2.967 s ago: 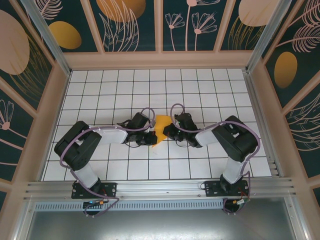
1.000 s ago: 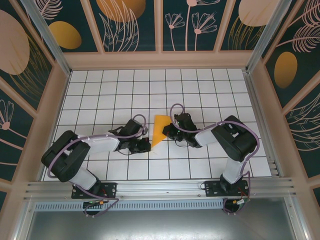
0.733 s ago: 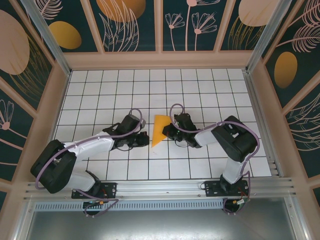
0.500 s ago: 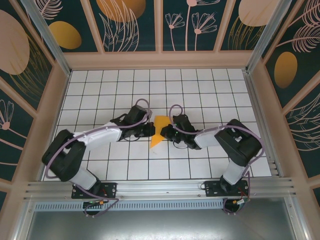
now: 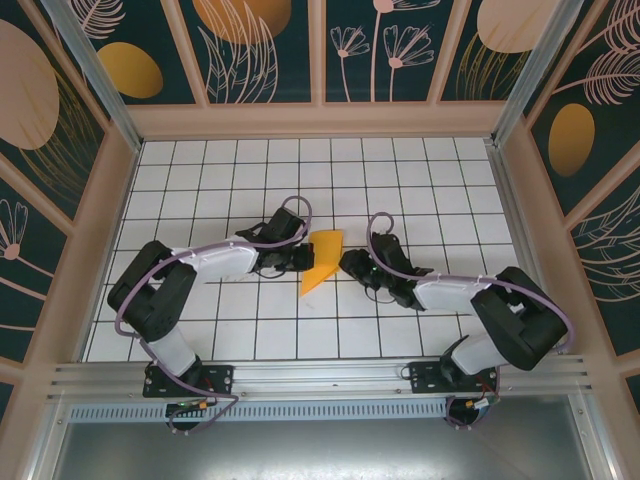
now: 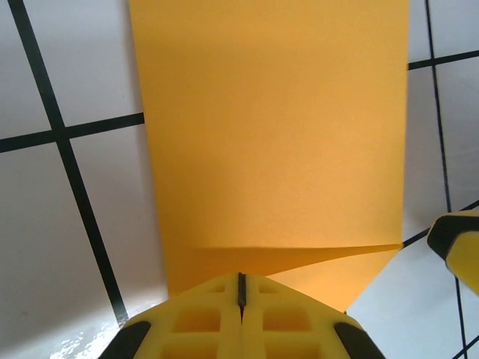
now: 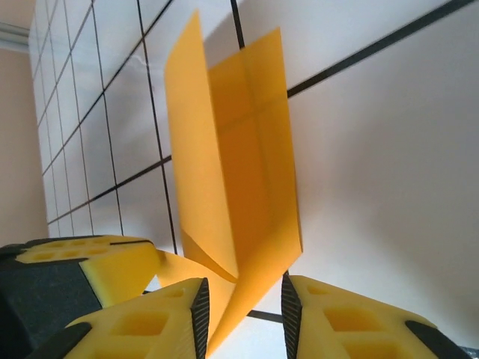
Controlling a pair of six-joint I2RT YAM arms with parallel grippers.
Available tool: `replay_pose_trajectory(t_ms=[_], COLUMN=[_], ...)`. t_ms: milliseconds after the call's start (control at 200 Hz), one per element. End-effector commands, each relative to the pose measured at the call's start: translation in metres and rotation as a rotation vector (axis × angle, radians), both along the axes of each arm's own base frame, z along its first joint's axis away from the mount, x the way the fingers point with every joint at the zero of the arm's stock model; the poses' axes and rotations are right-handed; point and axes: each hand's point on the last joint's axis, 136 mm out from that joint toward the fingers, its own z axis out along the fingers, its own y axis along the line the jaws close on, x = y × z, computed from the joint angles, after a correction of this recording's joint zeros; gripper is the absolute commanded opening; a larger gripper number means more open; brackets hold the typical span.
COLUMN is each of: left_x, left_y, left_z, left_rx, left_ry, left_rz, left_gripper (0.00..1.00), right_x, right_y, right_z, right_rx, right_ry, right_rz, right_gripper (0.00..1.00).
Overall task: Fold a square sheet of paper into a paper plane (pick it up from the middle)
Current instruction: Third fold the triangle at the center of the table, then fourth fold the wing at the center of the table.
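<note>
The flap of the paper plane is standing up in a V, so my right gripper needs to hold the flap steady while my left gripper opens and grips nearer the paper plane's tip [image 5: 308, 290].
The square sheet of paper is folded into an orange-yellow paper plane [image 5: 322, 256], tip toward the near edge, lying mid-table between the two grippers. My left gripper [image 5: 299, 258] is at its left edge, shut on a flap. In the left wrist view the plane [image 6: 277, 134] spreads out ahead of the closed left gripper [image 6: 241, 278]. My right gripper [image 5: 348, 263] stands open just right of the paper. In the right wrist view the plane [image 7: 239, 164] stands up in a V, its lower fold between the parted jaws of the right gripper [image 7: 243, 295], and a flap runs to the left gripper's finger [image 7: 97, 262].
The white grid-tiled table [image 5: 420, 190] is walled by dark leaf-pattern panels [image 5: 260, 50] on three sides. An aluminium rail [image 5: 320, 375] runs along the near edge by the arm bases. A tip of the right gripper's finger [image 6: 458, 241] shows at the right of the left wrist view.
The right gripper has opened and drawn back to the right. The left gripper came from the near left to the paper's left edge, and the plane's wings have lifted apart.
</note>
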Motion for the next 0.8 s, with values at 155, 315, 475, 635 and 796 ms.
replay_pose_trajectory(t_ms=[155, 315, 475, 635, 796], left_x=[0.001, 0.000, -0.003, -0.006, -0.017], left_y=[0.008, 0.009, 0.012, 0.018, 0.022], left_z=[-0.012, -0.011, -0.012, 0.008, 0.027], left_rx=[0.049, 0.047, 0.057, 0.018, -0.055], left_ry=[0.017, 0.017, 0.016, -0.041, -0.097], left_rz=[0.003, 0.005, 0.009, 0.022, 0.021], left_gripper=[0.03, 0.03, 0.04, 0.10, 0.24], right_x=[0.002, 0.007, 0.009, 0.008, 0.006], right_y=[0.042, 0.061, 0.069, 0.066, 0.070], right_z=[0.013, 0.012, -0.001, -0.014, -0.013], right_rx=[0.100, 0.122, 0.071, 0.033, 0.079], right_ry=[-0.046, -0.058, -0.046, -0.021, -0.006], right_rz=[0.156, 0.226, 0.284, 0.289, 0.248], right_gripper=[0.36, 0.36, 0.33, 0.24, 0.17])
